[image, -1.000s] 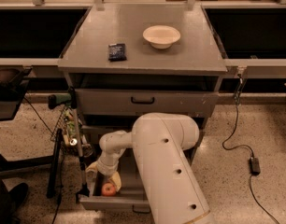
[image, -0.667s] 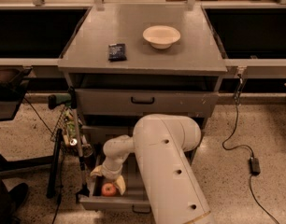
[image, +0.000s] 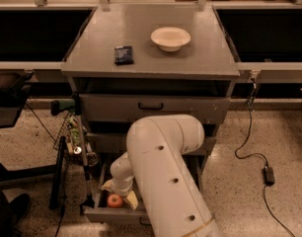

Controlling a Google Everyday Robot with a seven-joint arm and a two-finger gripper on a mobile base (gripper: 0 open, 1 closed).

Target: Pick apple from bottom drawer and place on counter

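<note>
The robot's gripper will close on the sides of the red-orange apple [image: 114, 200], close to the front corner of the open bottom drawer.
The apple [image: 114, 200], small and red-orange, lies in the open bottom drawer [image: 116, 216] near its front left corner. My white arm reaches down from the lower middle of the camera view into that drawer. My gripper [image: 118, 193] is down in the drawer right at the apple, open, with one pale fingertip [image: 107, 185] to the apple's left and the other to its right. The apple rests on the drawer floor. The grey counter [image: 151, 63] is the cabinet's top, higher in the view. The arm hides the right part of the drawer.
A cream bowl [image: 170, 37] and a small dark packet [image: 124, 54] sit on the counter. Dark recessed bins [image: 37, 33] flank the cabinet. A black stand with cables [image: 59, 174] is close to the drawer's left. A power adapter [image: 269, 175] lies on the floor at right.
My gripper has shifted slightly right and lower in the drawer, coming down around the apple. The apple has stayed in place.
</note>
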